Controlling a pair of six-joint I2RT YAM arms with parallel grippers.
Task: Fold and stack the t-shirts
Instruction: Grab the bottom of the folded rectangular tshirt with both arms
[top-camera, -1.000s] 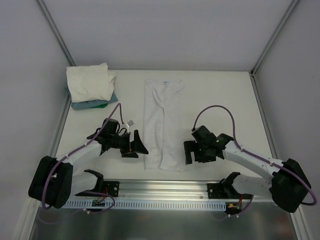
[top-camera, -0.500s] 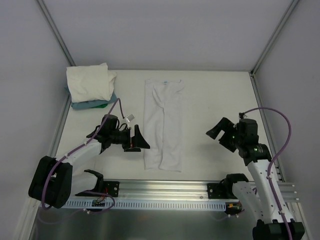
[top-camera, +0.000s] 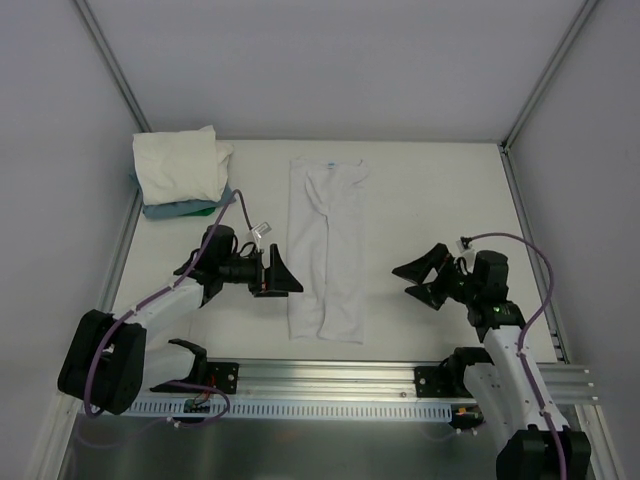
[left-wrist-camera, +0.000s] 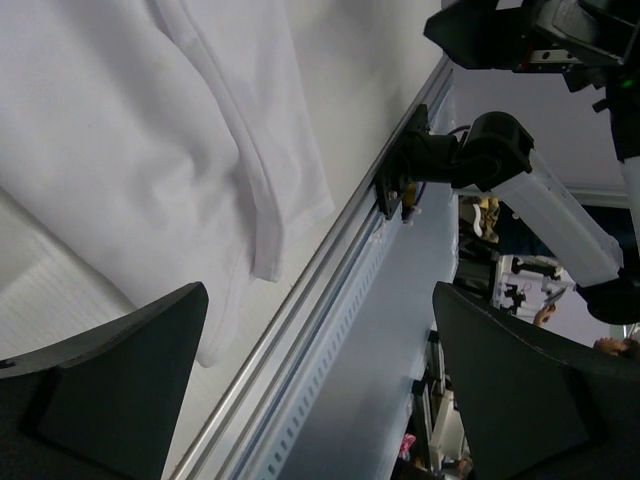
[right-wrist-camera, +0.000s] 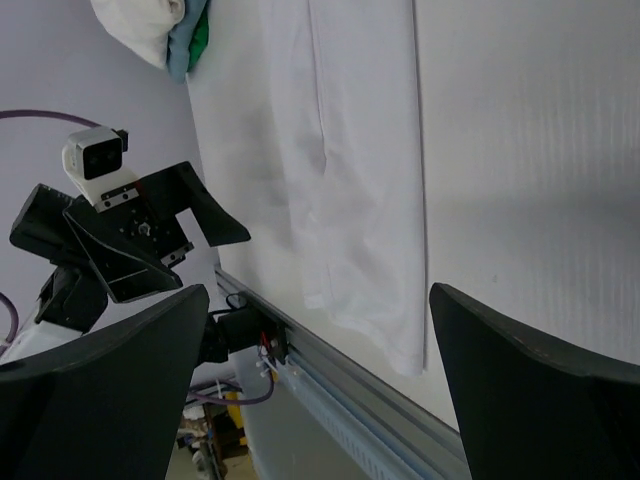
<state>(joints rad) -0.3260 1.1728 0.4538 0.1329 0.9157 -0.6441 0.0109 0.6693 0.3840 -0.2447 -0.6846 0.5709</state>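
Observation:
The near corner of the white t-shirt (top-camera: 361, 331) (right-wrist-camera: 420, 354), on my right gripper's side at the end opposite the collar, should be grabbed next by that gripper.
A white t-shirt (top-camera: 327, 250) lies folded into a long narrow strip down the middle of the table, collar at the far end. It also shows in the left wrist view (left-wrist-camera: 150, 130) and the right wrist view (right-wrist-camera: 350, 170). A pile of folded white t-shirts (top-camera: 180, 165) sits at the far left corner. My left gripper (top-camera: 283, 276) is open and empty, just left of the strip's near half. My right gripper (top-camera: 420, 278) is open and empty, a little to the right of the strip.
A teal-blue flat item (top-camera: 185, 208) with a green edge lies under the pile. A metal rail (top-camera: 330, 375) runs along the table's near edge. Grey walls close in the left, far and right sides.
My right arm swung back from the strip's right edge to the right, then turned its open gripper toward the strip again. My left gripper moved slightly right toward the strip.

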